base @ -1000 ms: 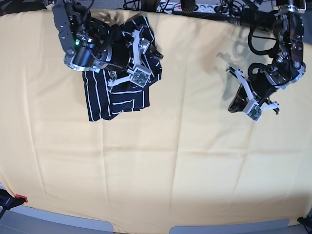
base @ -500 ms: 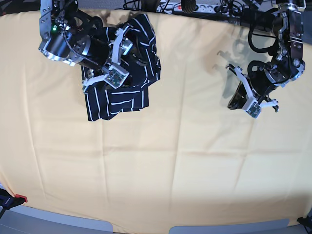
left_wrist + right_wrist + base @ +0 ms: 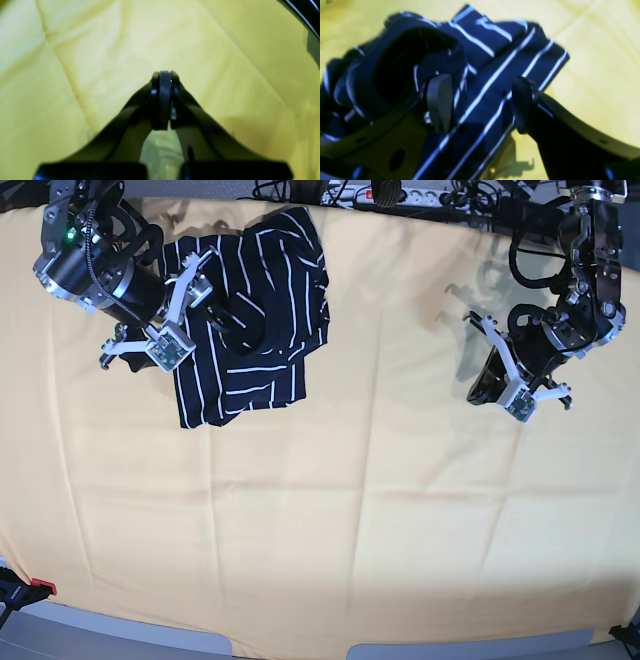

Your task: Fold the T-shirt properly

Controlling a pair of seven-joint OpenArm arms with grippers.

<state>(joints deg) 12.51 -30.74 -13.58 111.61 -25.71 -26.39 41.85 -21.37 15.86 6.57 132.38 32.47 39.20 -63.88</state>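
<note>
I should take the T-shirt's raised fold (image 3: 248, 328) with my right gripper, since the T-shirt lies bunched over itself, and pull it open toward my left gripper before folding.
The T-shirt (image 3: 255, 320) lies in a rumpled, partly folded heap at the back left of the yellow cloth; its navy fabric and white stripes fill the right wrist view (image 3: 482, 75). My right gripper (image 3: 160, 320) hovers at the shirt's left edge. It is open, its pads (image 3: 440, 102) wide apart above the striped fabric and pinching nothing. My left gripper (image 3: 480, 392) hangs over bare cloth at the right, far from the shirt. In the left wrist view that gripper (image 3: 162, 80) is shut with its tips pressed together and empty.
A yellow tablecloth (image 3: 350, 510) with crease lines covers the whole table. A power strip (image 3: 370, 192) and cables lie along the back edge. A red clamp (image 3: 40, 586) sits at the front left corner.
My right arm has swung left across the shirt, from over its middle to its left edge, staying open. The shirt's top now shows uncovered. The left arm has barely moved.
</note>
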